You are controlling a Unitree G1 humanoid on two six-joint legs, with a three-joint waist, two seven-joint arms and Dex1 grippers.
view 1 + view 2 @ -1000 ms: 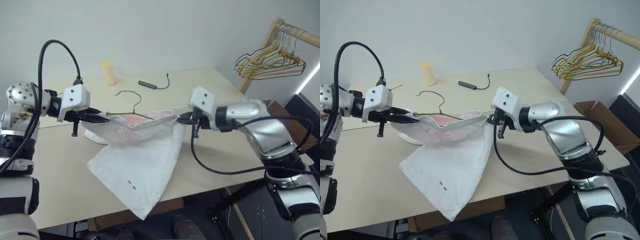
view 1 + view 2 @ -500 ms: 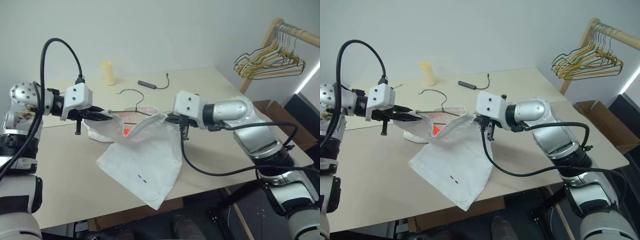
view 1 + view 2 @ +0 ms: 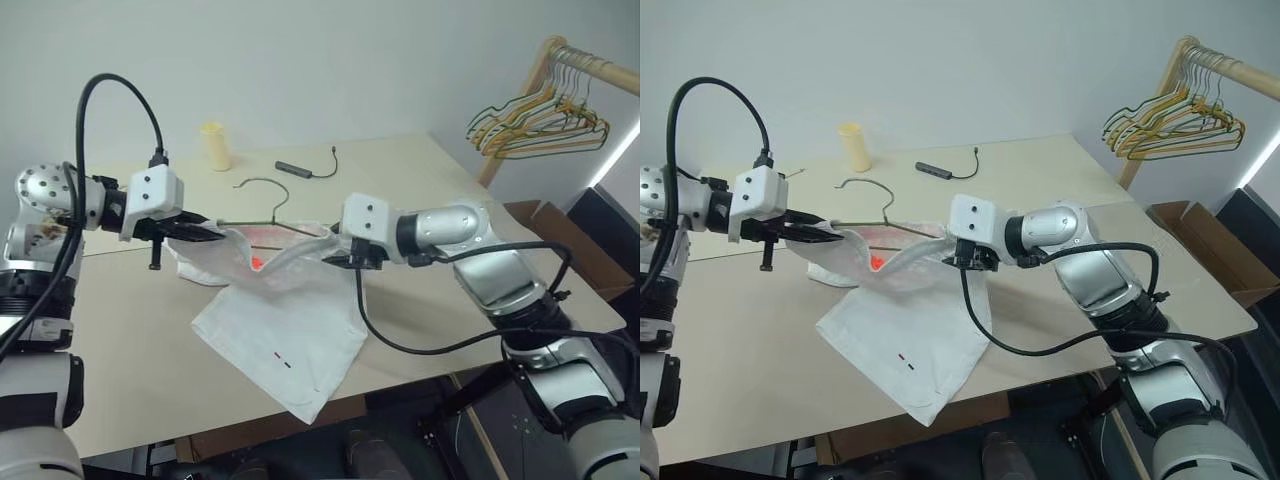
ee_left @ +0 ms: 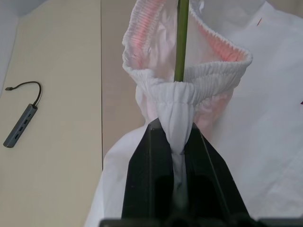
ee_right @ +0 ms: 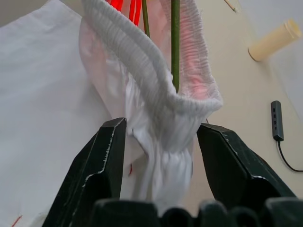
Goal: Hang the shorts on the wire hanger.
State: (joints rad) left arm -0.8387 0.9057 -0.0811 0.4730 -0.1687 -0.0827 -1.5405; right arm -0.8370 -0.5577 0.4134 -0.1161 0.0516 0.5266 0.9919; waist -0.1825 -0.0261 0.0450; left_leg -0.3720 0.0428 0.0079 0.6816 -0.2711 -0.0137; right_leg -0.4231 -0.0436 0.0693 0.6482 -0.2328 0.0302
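Observation:
The bunched elastic waistband is lying loose and slanted past the end of the wire hanger, so my right gripper will close on the waistband straight (image 5: 179, 116) behind that end before it lifts.
The white shorts (image 3: 280, 330) hang over the table from their gathered waistband, and the pink-red inner side shows. My left gripper (image 3: 205, 232) is shut on one end of the waistband (image 4: 175, 101). The wire hanger (image 3: 262, 185) passes through the waist opening, with its green wire (image 4: 180, 42) running inside and its hook pointing towards the far side of the table. My right gripper (image 3: 330, 258) is at the other end of the waistband. Its fingers (image 5: 106, 156) stand apart, with the bunched elastic (image 5: 165, 142) lying loose between them.
On the far part of the table (image 3: 120, 340) stand a pale yellow cup (image 3: 215, 146) and a dark USB hub with a cable (image 3: 296, 169). A wooden rack with several yellow and green hangers (image 3: 540, 125) is at the right. A cardboard box (image 3: 1200, 240) sits beyond the table's right edge.
My right gripper moved left towards the left one and opened, so the waistband went slack and the shorts sagged. The left gripper stayed in place.

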